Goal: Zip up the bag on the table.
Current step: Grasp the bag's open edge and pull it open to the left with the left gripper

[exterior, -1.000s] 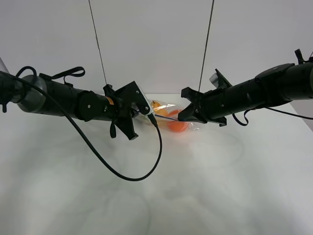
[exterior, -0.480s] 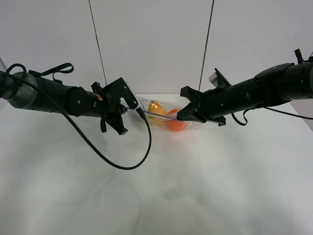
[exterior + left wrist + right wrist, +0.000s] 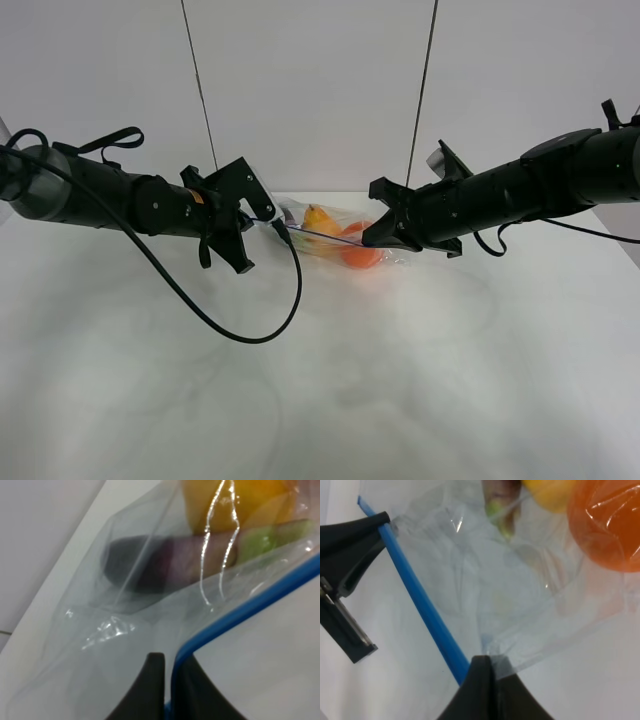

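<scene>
The robot's left gripper needs to release the blue zipper strip at the bag's eggplant end (image 3: 228,215), near the table's far edge.
The clear crinkly bag (image 3: 335,240) lies on the white table (image 3: 400,380) between both arms. Its blue zipper strip (image 3: 420,596) runs straight from one gripper to the other. A dark eggplant (image 3: 142,565), a yellow fruit (image 3: 235,500) and an orange (image 3: 610,525) show through the plastic. My left gripper (image 3: 170,682) is shut on the strip (image 3: 240,612) at the bag's left end (image 3: 258,224). At the opposite end, my right gripper (image 3: 487,680) is pinched shut on the bag's corner, and it shows in the high view (image 3: 372,237).
A black cable (image 3: 240,330) hangs from the left arm and loops over the table in front of the bag. Two thin dark seams (image 3: 420,90) run up the pale back wall. The table's far edge lies just behind the bag.
My left gripper has slid to the left along the blue strip, uncovering more of the bag. The right arm has stayed put.
</scene>
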`<state>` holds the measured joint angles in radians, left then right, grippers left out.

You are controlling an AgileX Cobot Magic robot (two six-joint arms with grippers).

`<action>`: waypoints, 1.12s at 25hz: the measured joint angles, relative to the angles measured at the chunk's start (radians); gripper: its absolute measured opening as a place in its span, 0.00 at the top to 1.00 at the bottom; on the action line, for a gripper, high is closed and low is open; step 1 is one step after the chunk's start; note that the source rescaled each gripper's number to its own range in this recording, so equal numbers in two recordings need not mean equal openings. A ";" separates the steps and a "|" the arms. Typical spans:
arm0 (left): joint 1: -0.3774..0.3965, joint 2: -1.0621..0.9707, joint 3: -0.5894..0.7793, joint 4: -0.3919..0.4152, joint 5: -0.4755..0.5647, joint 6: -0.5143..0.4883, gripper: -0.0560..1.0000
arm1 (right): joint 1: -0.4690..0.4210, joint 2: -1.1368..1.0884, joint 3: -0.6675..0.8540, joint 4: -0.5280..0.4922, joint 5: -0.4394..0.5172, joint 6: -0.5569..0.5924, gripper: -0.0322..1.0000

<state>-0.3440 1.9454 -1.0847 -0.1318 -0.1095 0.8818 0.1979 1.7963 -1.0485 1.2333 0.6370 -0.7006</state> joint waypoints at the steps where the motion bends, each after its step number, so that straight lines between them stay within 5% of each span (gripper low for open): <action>1: 0.005 0.000 0.000 0.000 0.000 0.002 0.95 | 0.000 0.000 0.000 0.001 0.000 0.000 0.97; 9: 0.071 0.000 0.000 -0.001 0.006 0.002 0.95 | 0.000 0.000 0.000 -0.005 -0.001 0.000 0.97; 28: 0.082 0.000 0.000 -0.002 0.006 -0.008 0.95 | 0.000 0.000 0.000 -0.022 -0.005 0.000 0.97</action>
<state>-0.2623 1.9454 -1.0847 -0.1335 -0.1035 0.8734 0.1979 1.7963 -1.0485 1.2111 0.6317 -0.7006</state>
